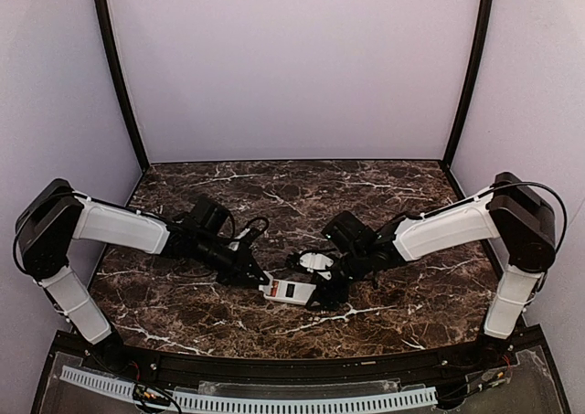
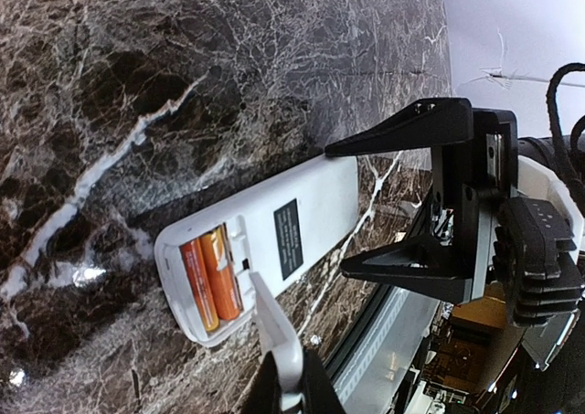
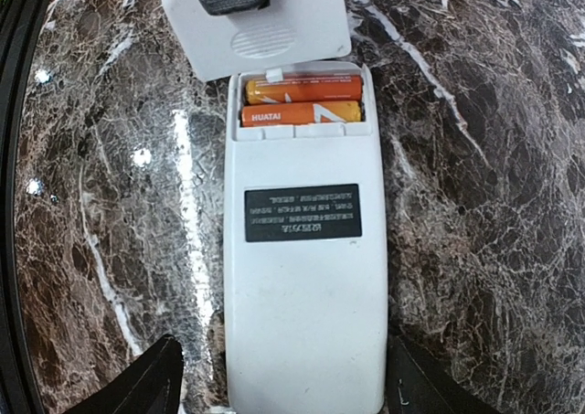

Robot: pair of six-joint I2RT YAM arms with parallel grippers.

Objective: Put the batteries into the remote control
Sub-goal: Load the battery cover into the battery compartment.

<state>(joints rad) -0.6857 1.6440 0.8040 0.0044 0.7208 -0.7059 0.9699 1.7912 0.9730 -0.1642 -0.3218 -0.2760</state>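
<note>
Next, my left gripper lets go of the white battery cover over the orange batteries [image 1: 273, 291] [image 2: 223, 288] that sit in the open bay of the remote control.
The white remote control [image 3: 304, 295] lies back up on the marble table, its dark label facing up. Its battery bay is open, and two orange batteries [image 3: 302, 101] lie side by side inside; they also show in the left wrist view [image 2: 210, 281]. My left gripper [image 2: 285, 364] is shut on the loose white battery cover [image 2: 274, 327] and holds it tilted at the bay's edge. The cover shows in the right wrist view too [image 3: 265, 39]. My right gripper [image 3: 283, 350] is open and straddles the remote's other end, with a gap on one side. From above, both grippers [image 1: 259, 275] [image 1: 327, 291] meet at the remote [image 1: 291, 291].
The dark marble table [image 1: 384, 185] is enclosed by pale purple walls. A black rail and a white perforated strip [image 1: 302, 400] run along the near edge. Both arms reach in from the sides.
</note>
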